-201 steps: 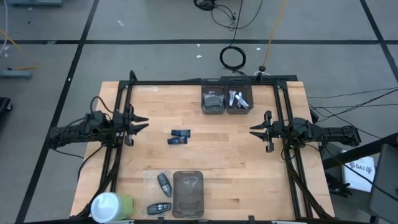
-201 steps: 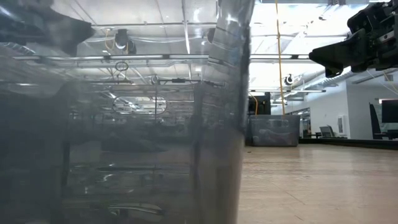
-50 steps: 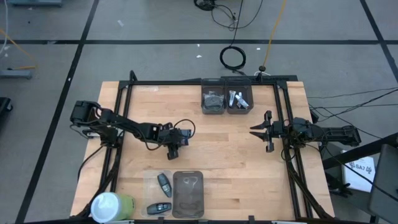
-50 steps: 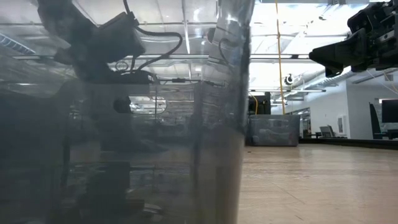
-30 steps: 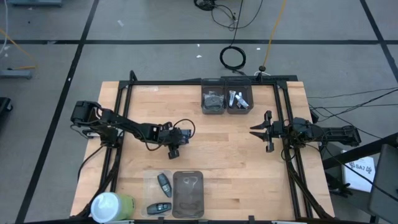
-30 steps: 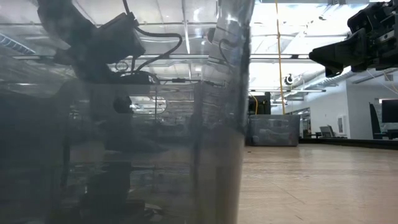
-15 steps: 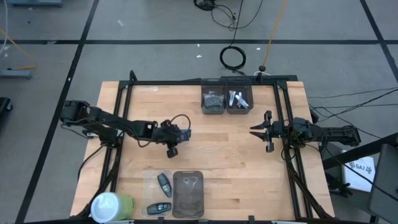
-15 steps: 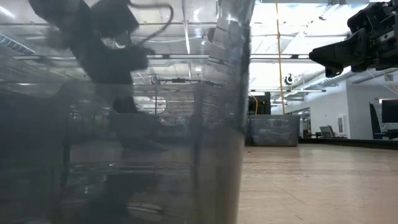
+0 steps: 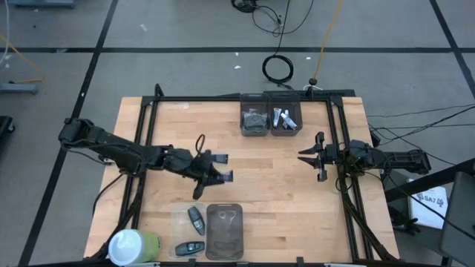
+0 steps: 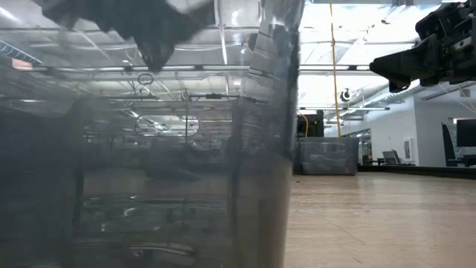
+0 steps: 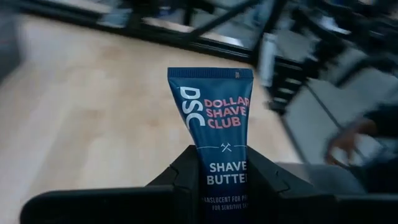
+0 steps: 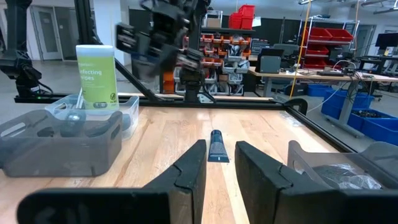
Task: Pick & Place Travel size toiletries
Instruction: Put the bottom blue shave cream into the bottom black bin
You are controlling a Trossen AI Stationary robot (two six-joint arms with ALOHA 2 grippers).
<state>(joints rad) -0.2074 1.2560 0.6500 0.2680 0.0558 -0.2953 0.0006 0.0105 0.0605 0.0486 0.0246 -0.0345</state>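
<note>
Next, my left gripper puts the blue tube down in the far half of the empty dark see-through bin (image 9: 229, 222).
My left gripper (image 9: 214, 176) is over the table's middle, shut on a dark blue tube (image 9: 225, 176) printed "Dollar Shave Club Shave Butter" (image 11: 214, 106). A second dark blue pack (image 9: 217, 157) lies flat on the wood just beyond it, and it also shows in the right wrist view (image 12: 216, 145). Grey oblong bottles (image 9: 194, 216) lie in a clear tray at the near edge. My right gripper (image 9: 301, 156) waits open at the table's right side, touching nothing (image 12: 219, 152). In the low view a see-through bin wall hides most of the table. My left gripper pinches the blue tube between its two fingers (image 11: 186, 165) at the tube's lower, printed end (image 11: 222, 171). The fingers lie along the tube, whose flat crimped end (image 11: 210, 73) sticks out ahead of them, toward the table's right. The tube is lifted clear of the table.
Two dark bins (image 9: 254, 119) (image 9: 285, 119) with small items stand at the far edge. A dark see-through bin (image 9: 224, 230) and a white-and-green cylinder (image 9: 133, 245) stand at the near edge. Bare wood lies between the two grippers.
My left gripper has risen from the table's middle with the nearer blue tube, swung a little toward the near edge and turned until the tube points toward the table's right. The tube is lifted clear. The other blue pack stays where it lay.
</note>
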